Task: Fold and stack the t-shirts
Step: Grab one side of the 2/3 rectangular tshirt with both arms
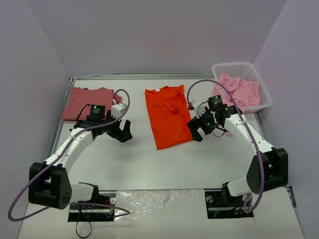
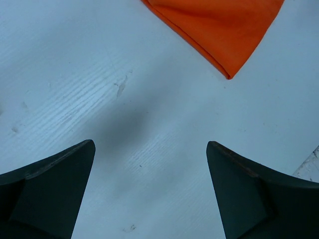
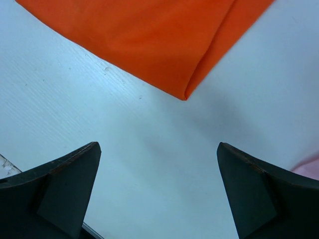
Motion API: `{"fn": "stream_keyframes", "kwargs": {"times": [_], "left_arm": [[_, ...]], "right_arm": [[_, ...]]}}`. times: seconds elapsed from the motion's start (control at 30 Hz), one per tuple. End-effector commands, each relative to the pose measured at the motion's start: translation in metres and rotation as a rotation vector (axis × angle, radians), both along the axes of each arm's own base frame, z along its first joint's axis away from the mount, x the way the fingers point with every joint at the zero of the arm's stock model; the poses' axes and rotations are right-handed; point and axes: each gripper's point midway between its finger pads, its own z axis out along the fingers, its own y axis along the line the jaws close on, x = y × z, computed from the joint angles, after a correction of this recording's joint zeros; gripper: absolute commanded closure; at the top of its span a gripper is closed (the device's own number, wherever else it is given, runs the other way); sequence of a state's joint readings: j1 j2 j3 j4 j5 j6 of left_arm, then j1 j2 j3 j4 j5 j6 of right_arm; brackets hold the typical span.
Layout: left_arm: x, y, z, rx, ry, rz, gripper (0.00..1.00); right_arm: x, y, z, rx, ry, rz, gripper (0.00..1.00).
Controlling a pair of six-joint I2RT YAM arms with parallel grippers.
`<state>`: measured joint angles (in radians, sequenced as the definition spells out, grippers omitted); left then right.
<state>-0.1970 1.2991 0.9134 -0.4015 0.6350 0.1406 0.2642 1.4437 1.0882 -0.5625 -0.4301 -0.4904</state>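
The near corner point(image 1: 191, 140) point(image 3: 184, 97) of the orange-red t-shirt, on the side toward the white basket, will be gripped by my right gripper.
An orange-red t-shirt point(image 1: 168, 115) lies folded lengthwise in the middle of the table; a corner of it shows in the left wrist view point(image 2: 219, 25) and another corner in the right wrist view point(image 3: 149, 40). A dusty rose-red t-shirt point(image 1: 87, 102) lies folded at the back left. Light pink t-shirts point(image 1: 239, 90) are heaped in the white basket point(image 1: 263, 85). My left gripper point(image 1: 123, 131) hangs open left of the orange shirt, over bare table point(image 2: 149, 144). On the orange shirt's right side, my right gripper point(image 1: 197, 129) is open with nothing in it point(image 3: 157, 147).
The white lattice basket stands at the back right corner. White walls enclose the table on three sides. A strip of crinkled clear film point(image 1: 159, 201) lies between the two arm bases at the near edge.
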Motion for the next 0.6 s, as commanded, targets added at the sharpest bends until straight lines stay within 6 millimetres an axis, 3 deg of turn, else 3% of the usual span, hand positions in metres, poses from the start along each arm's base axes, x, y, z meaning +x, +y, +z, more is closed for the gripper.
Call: {"fn": "stream_keyframes", "kwargs": {"times": [0.0,0.13,0.3,0.43,0.57], "left_arm": [[0.004,-0.013,0.055,-0.110,-0.198,-0.029,0.06],[0.004,0.007,0.070,-0.079,-0.318,0.032,0.06],[0.002,0.021,0.069,-0.125,-0.339,0.047,0.06],[0.005,0.050,0.084,-0.121,-0.426,0.134,0.06],[0.004,0.066,0.092,-0.081,-0.479,0.168,0.06]], "right_arm": [[-0.002,-0.009,0.023,0.062,-0.078,-0.034,0.00],[-0.007,-0.018,0.025,0.090,-0.130,-0.061,0.00],[-0.005,-0.021,0.031,0.114,-0.153,-0.068,0.00],[-0.001,-0.029,0.030,0.121,-0.146,-0.097,0.00],[-0.002,-0.024,0.036,0.147,-0.167,-0.064,0.00]]}}
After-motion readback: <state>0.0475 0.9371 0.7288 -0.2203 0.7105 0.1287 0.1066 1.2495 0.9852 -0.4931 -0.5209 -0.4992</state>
